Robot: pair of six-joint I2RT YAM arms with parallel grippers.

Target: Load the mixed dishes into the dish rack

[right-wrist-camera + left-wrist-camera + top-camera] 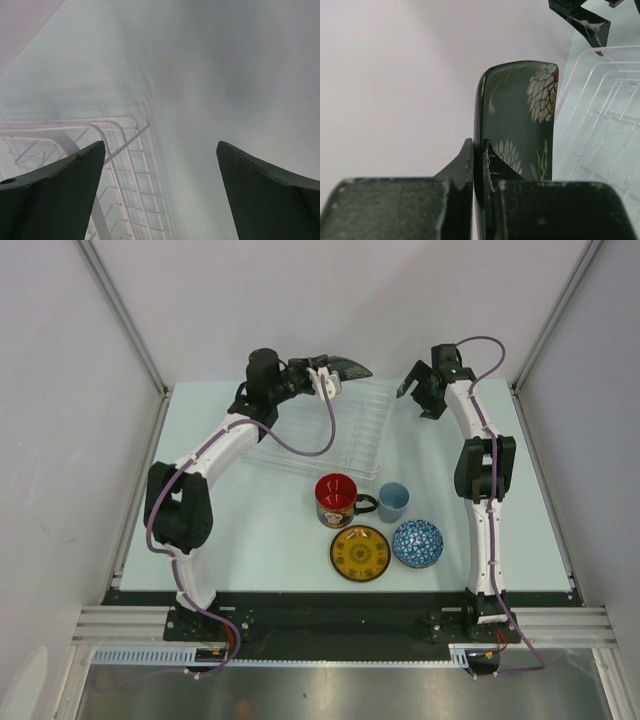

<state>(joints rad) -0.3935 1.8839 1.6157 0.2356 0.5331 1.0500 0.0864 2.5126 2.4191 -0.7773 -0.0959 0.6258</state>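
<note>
The black square floral plate will go upright just inside the white dish rack's far rim (pixel 334 400), placed there by my left gripper.
My left gripper (pixel 322 374) is shut on the black square floral plate (pixel 347 367), holding it on edge above the far end of the white dish rack (pixel 330 430). In the left wrist view the plate (pixel 520 120) stands upright between my fingers (pixel 462 165), with the rack (pixel 605 120) to its right. My right gripper (pixel 412 383) is open and empty just right of the rack's far corner; its wrist view shows rack wires (pixel 120 165) below. The red mug (pixel 336 499), light-blue cup (pixel 393 501), yellow saucer (pixel 360 552) and blue-white bowl (pixel 417 543) stand on the table in front of the rack.
The light table (pixel 260 540) is walled by white panels at the back and sides. The right gripper's fingers (pixel 585 22) show at the top of the left wrist view, close past the rack's far edge.
</note>
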